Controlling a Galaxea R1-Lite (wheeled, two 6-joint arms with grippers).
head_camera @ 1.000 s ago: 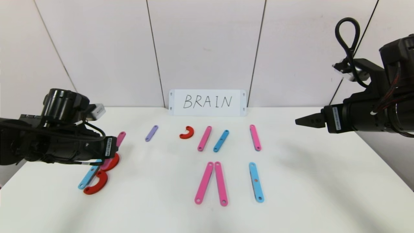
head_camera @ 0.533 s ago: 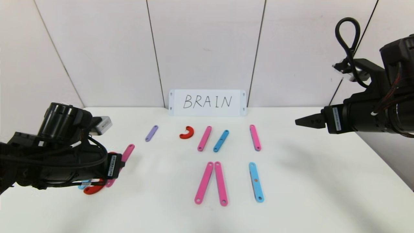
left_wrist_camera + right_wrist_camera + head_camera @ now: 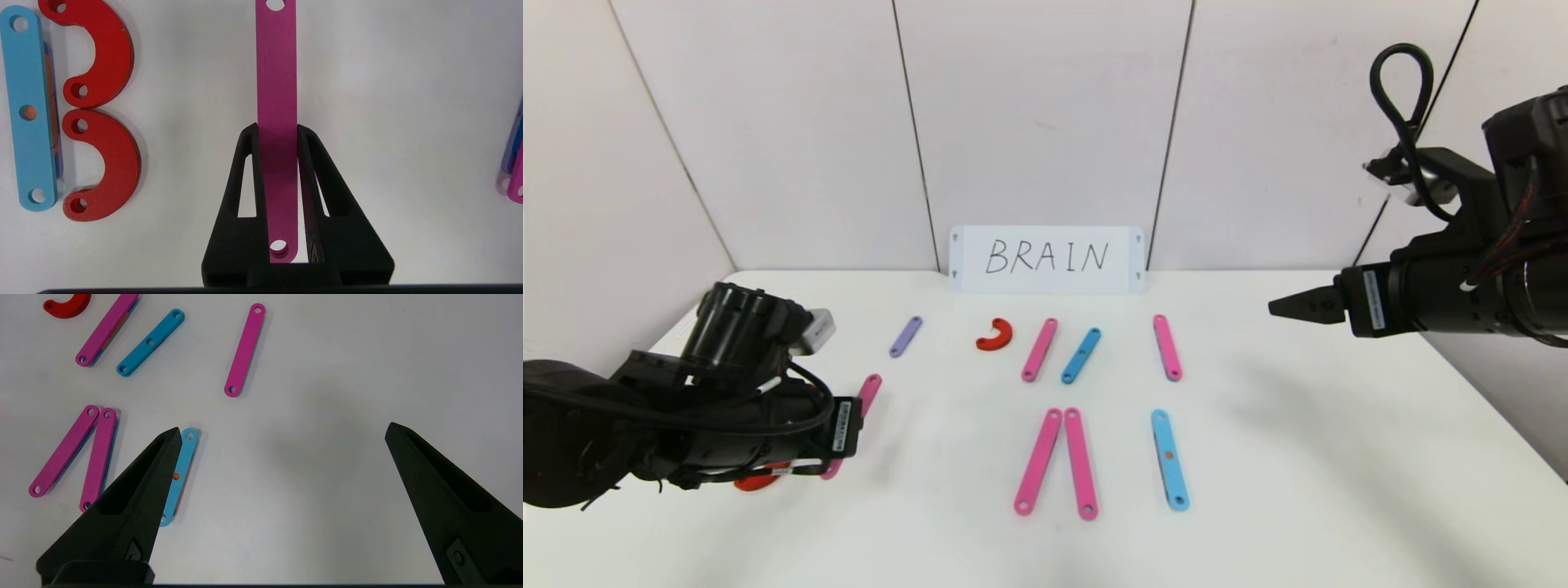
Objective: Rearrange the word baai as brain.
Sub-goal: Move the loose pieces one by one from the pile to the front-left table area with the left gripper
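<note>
The robot's left gripper will set the pink piece down on bare table (image 3: 876, 461) (image 3: 294, 133) between the B and the pink A pair.
My left gripper (image 3: 278, 127) is shut on a pink strip (image 3: 276, 81), low over the table's left part; the strip also shows in the head view (image 3: 871, 390). Beside it lies the B: a blue strip (image 3: 28, 106) with two red half-rings (image 3: 112, 49) (image 3: 118, 163) against it, mostly hidden behind my left arm in the head view. The pink A pair (image 3: 1058, 461) and the blue I (image 3: 1170, 460) lie at front middle. My right gripper (image 3: 1278, 308) is open and empty, held above the table's right side.
The white BRAIN card (image 3: 1045, 259) stands at the back wall. In a row before it lie a purple strip (image 3: 905, 336), a red half-ring (image 3: 995, 335), a pink strip (image 3: 1039, 349), a blue strip (image 3: 1081, 355) and a pink strip (image 3: 1167, 347).
My left arm has moved to the right and toward the front with the pink strip, from over the B to beside it. The right arm has not moved.
</note>
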